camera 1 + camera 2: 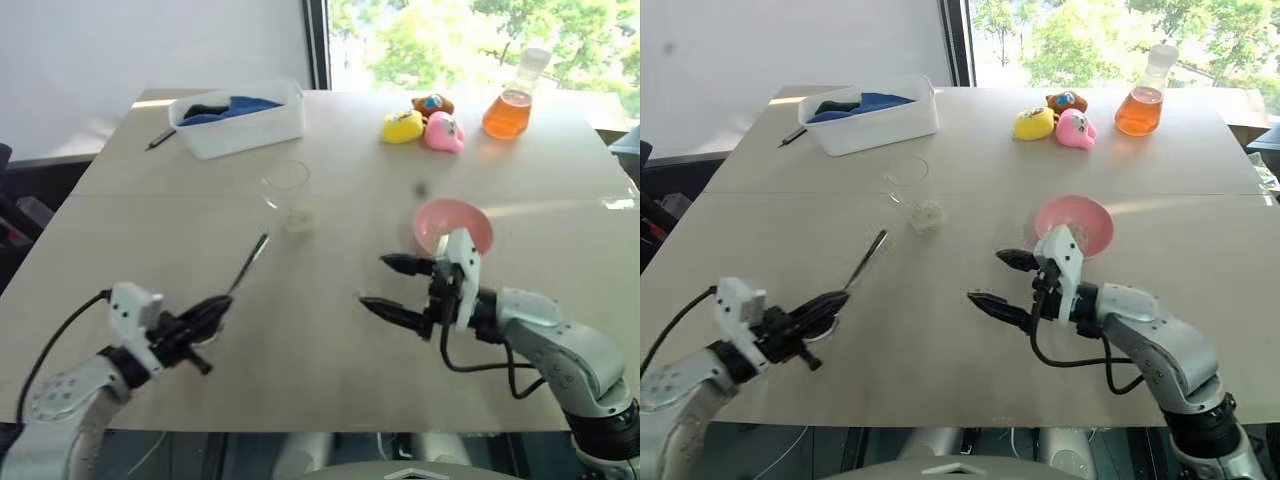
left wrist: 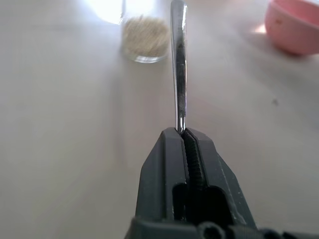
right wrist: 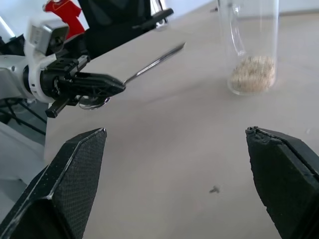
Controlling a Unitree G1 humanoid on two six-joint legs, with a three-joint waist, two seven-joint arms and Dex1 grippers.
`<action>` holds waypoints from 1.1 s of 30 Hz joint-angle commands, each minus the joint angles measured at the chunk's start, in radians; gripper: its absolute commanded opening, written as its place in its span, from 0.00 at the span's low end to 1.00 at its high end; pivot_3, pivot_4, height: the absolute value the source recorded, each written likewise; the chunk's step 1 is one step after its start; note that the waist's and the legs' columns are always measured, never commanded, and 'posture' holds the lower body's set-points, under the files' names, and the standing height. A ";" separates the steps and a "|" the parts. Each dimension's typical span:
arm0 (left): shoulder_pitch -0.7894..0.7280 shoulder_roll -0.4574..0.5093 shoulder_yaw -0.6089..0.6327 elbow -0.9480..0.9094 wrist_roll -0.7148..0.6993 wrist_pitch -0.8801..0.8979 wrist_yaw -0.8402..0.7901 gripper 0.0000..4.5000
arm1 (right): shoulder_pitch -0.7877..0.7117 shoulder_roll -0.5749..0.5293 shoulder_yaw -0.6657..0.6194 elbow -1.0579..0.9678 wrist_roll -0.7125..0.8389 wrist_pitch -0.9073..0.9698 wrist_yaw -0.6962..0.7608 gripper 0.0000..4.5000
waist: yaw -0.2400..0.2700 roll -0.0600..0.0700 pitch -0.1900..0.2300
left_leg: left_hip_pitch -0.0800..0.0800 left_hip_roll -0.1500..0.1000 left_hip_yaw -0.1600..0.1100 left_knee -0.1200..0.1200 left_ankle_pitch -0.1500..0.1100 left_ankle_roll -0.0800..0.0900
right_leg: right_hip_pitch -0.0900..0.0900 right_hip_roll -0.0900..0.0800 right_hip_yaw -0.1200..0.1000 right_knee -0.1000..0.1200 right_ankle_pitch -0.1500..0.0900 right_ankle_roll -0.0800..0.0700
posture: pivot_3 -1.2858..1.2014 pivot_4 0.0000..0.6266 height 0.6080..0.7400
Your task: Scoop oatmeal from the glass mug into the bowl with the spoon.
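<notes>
The robot's left gripper should release the silver spoon, now low over the near table, between the right gripper's fingertips [image 1: 349,295], above the bare tabletop.
My left gripper [image 1: 215,310] is shut on the slim silver spoon [image 1: 250,262], low over the near left part of the table. The spoon sticks out ahead of its fingers toward the glass mug [image 1: 287,190]. The clear mug stands upright mid-table with a small heap of pale oatmeal [image 1: 298,222] at its bottom, and the spoon's far end stops short of it. The pink bowl [image 1: 452,225] sits to the right of the mug. My right gripper [image 1: 378,283] hangs open and holds nothing, just in front of the bowl, pointing left. The right wrist view shows the mug [image 3: 249,45] and the spoon [image 3: 154,62].
A white tub [image 1: 240,125] with blue cloth stands at the far left, a dark pen [image 1: 160,138] beside it. Yellow [image 1: 402,126] and pink [image 1: 444,132] toy ducks and a flask of orange liquid [image 1: 510,105] stand at the far right. Bare tabletop lies between my grippers.
</notes>
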State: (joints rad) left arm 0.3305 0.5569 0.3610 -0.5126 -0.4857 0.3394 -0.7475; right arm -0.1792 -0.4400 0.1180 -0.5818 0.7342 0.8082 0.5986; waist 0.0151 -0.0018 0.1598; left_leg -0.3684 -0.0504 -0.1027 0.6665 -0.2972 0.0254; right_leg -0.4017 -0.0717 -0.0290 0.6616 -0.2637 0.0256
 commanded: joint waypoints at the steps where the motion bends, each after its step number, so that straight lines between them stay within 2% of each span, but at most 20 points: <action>1: -0.029 -0.061 -0.128 -0.116 0.033 -0.013 0.078 0.01 | -0.033 0.077 -0.008 -0.029 0.114 0.112 -0.110 1.00 | -0.002 0.000 0.000 | 0.000 0.000 0.000 0.000 0.000 0.000 | 0.000 0.000 0.000 0.000 0.000 0.000 | 0.52 0.24 1.00; 4: -0.042 -0.092 -0.236 -0.152 0.043 -0.001 0.089 0.01 | -0.076 0.181 -0.037 0.013 0.209 0.187 -0.209 1.00 | -0.009 0.000 0.000 | 0.000 0.001 0.000 0.000 0.000 0.000 | -0.001 0.002 0.000 0.002 0.000 0.000 | 0.52 0.24 1.00; 9: -0.028 -0.084 -0.336 -0.154 0.082 -0.039 0.062 0.01 | -0.161 0.248 -0.035 0.115 0.256 0.268 -0.269 1.00 | -0.011 0.001 0.000 | 0.000 0.000 0.000 -0.001 0.002 -0.003 | -0.003 0.002 0.000 0.002 0.000 0.000 | 0.52 0.24 1.00; 13: -0.018 -0.075 -0.347 -0.141 0.081 -0.063 0.045 0.01 | -0.201 0.305 -0.065 0.188 0.254 0.278 -0.330 1.00 | -0.017 0.001 0.000 | -0.001 0.000 0.001 -0.001 0.002 -0.003 | -0.003 0.002 0.001 0.002 0.000 0.000 | 0.52 0.24 1.00; 22: -0.005 -0.084 -0.354 -0.095 0.080 -0.112 0.036 0.01 | -0.197 0.346 -0.099 0.208 0.286 0.278 -0.350 1.00 | -0.026 0.001 0.001 | -0.001 0.000 0.001 -0.001 0.002 -0.003 | -0.003 0.002 0.001 0.002 0.000 0.000 | 0.52 0.24 1.00; 23: -0.005 -0.086 -0.355 -0.090 0.077 -0.116 0.034 0.00 | -0.193 0.352 -0.103 0.207 0.292 0.277 -0.356 0.88 | -0.027 0.001 0.001 | -0.001 0.000 0.001 -0.001 0.002 -0.003 | -0.004 0.002 0.001 0.002 0.000 0.000 | 0.52 0.24 1.00; 25: 0.000 -0.087 -0.356 -0.073 0.076 -0.130 0.024 0.00 | -0.185 0.366 -0.111 0.207 0.306 0.276 -0.365 0.72 | -0.027 0.002 0.001 | -0.001 0.000 0.001 -0.001 0.002 -0.003 | -0.004 0.003 0.001 0.002 0.000 0.000 | 0.52 0.24 1.00; 27: 0.005 -0.087 -0.346 -0.050 0.074 -0.149 0.013 0.00 | -0.181 0.373 -0.118 0.207 0.316 0.273 -0.364 0.48 | -0.028 0.002 0.001 | -0.001 0.000 0.001 -0.001 0.002 -0.002 | -0.004 0.003 0.001 0.002 0.000 0.000 | 0.52 0.24 1.00; 29: 0.007 -0.084 -0.332 -0.031 0.069 -0.164 0.004 0.00 | -0.181 0.370 -0.124 0.209 0.323 0.272 -0.360 0.29 | -0.028 0.002 0.001 | -0.001 0.000 0.001 -0.001 0.002 -0.002 | -0.004 0.003 0.001 0.002 0.000 0.000 | 0.52 0.24 1.00; 31: 0.009 -0.078 -0.328 -0.022 0.069 -0.173 -0.005 0.00 | -0.181 0.369 -0.125 0.212 0.327 0.272 -0.357 0.14 | -0.028 0.002 0.001 | -0.002 0.000 0.001 -0.001 0.001 -0.001 | -0.004 0.003 0.001 0.002 0.000 0.000 | 0.52 0.24 1.00; 32: 0.009 -0.076 -0.329 -0.019 0.071 -0.176 -0.008 0.00 | -0.181 0.370 -0.125 0.212 0.330 0.271 -0.356 0.02 | -0.028 0.002 0.001 | -0.002 0.000 0.001 -0.001 0.000 0.000 | -0.004 0.003 0.001 0.002 0.000 0.000 | 0.52 0.24 1.00; 33: 0.009 -0.073 -0.329 -0.016 0.073 -0.179 -0.011 0.00 | -0.183 0.367 -0.123 0.214 0.333 0.271 -0.351 0.01 | -0.028 0.002 0.001 | -0.002 0.000 0.001 -0.001 0.000 0.000 | -0.004 0.003 0.001 0.002 0.000 0.000 | 0.52 0.24 1.00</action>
State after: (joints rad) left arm 0.3343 0.4764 0.0116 -0.5196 -0.3978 0.1865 -0.7481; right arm -0.3591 -0.0709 0.0093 -0.3474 1.0463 1.0899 0.2374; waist -0.0133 -0.0001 0.1605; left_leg -0.3698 -0.0502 -0.1014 0.6653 -0.2968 0.0252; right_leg -0.4060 -0.0685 -0.0277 0.6644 -0.2636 0.0257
